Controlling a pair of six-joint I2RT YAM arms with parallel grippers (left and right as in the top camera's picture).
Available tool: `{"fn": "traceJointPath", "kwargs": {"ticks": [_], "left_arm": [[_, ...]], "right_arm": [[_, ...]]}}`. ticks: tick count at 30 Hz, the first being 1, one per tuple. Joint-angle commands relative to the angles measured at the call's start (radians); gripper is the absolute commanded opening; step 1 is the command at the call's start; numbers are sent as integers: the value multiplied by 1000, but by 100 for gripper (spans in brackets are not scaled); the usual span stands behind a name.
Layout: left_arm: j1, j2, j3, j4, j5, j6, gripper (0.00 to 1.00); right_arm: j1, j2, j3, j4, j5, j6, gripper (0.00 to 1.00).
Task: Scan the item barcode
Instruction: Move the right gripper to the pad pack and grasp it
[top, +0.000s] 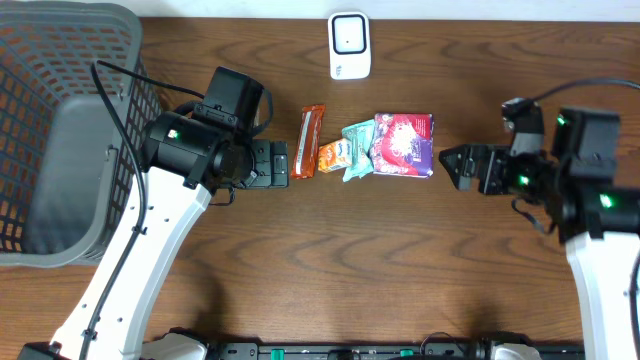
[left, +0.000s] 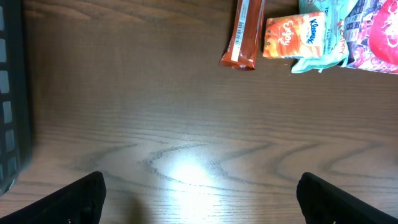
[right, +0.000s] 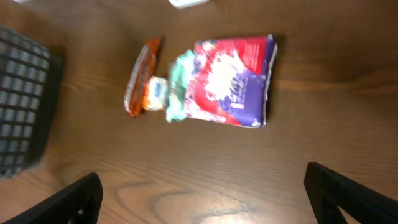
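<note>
The red-purple packet's purple side (top: 424, 160) (right: 250, 104), away from the teal pack, is the next place my right gripper will go, and it should close there.
Several items lie in a row at mid-table: an orange-brown snack bar (top: 312, 140), an orange tissue pack (top: 333, 154), a teal pack (top: 358, 148) and a red-purple packet (top: 403, 144). A barcode is visible on the snack bar. A white scanner (top: 349, 46) stands behind them at the back edge. My left gripper (top: 275, 163) sits just left of the bar, open and empty (left: 200, 199). Right of the packet, my right gripper (top: 455, 165) is also open and empty (right: 202, 199). The left wrist view shows the bar (left: 244, 34) and tissue pack (left: 292, 37) ahead; the right wrist view shows the packet (right: 230, 78).
A large grey mesh basket (top: 60, 130) fills the far left of the table, its wall at the edge of both wrist views (left: 9, 93) (right: 22, 106). Bare wood lies in front of the items.
</note>
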Motion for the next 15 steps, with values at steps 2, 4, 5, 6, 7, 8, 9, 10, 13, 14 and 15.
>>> {"fn": "traceJointPath", "kwargs": {"ticks": [2,4,5,6,7,8,9,10,13,14,15], "left_arm": [[0,2,6,-3,-15,-1,98],[0,2,6,-3,-15,-1,98],[0,2,6,-3,-15,-1,98],[0,2,6,-3,-15,-1,98],[0,2,6,-3,-15,-1,98],[0,2,6,-3,-15,-1,98],[0,2,6,-3,-15,-1,98],[0,2,6,-3,-15,-1,98],[0,2,6,-3,-15,-1,98],[0,2,6,-3,-15,-1,98],[0,2,6,-3,-15,-1,98]], "right_arm": [[0,91,28,45,-1,-34,99],[0,139,28,68,-18,-34,99],[0,161,28,74,-20,-34,99],[0,183,28,79,-16,-34,99],[0,208,27,87,-11,-34,99],[0,232,27,95,-12,-34,99],[0,262,27,109,-12,-25,99],[0,283,27,121,-13,-10,99],[1,357,27,150,-22,82,99],[1,378,27,153,-45,106,99],[1,392,27,146,-63,102,99]]}}
